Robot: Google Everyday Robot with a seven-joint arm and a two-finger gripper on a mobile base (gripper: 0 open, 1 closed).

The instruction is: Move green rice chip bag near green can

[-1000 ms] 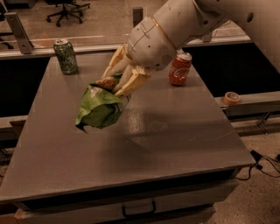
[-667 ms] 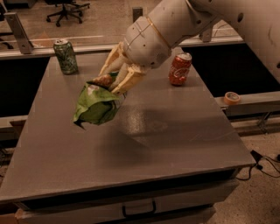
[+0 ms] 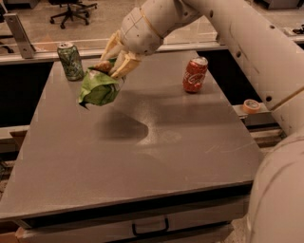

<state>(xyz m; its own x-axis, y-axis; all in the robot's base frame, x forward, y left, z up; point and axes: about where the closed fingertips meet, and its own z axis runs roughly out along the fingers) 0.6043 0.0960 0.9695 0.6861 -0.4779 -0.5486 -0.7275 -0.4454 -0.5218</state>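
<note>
The robot's gripper needs to release the green rice chip bag, which hangs above the grey table now, on the table (image 3: pixel 84 84), in front of the green can.
My gripper (image 3: pixel 110 68) is shut on the top of the green rice chip bag (image 3: pixel 98 88), a crumpled light green pouch that hangs above the grey table (image 3: pixel 142 156), casting a shadow below. The green can (image 3: pixel 70 60), dark green patterned with a silver top, stands upright at the table's far left corner, a short way left of and beyond the bag. The bag's logo is hidden by the crumpling.
A red-orange soda can (image 3: pixel 194 74) stands upright at the far right of the table. A roll of tape (image 3: pixel 251 105) lies on a ledge past the right edge. An office chair (image 3: pixel 71 9) and a metal post (image 3: pixel 18 29) are beyond the table.
The gripper has carried the bag to the far left, closer to the green can. The cans have not moved.
</note>
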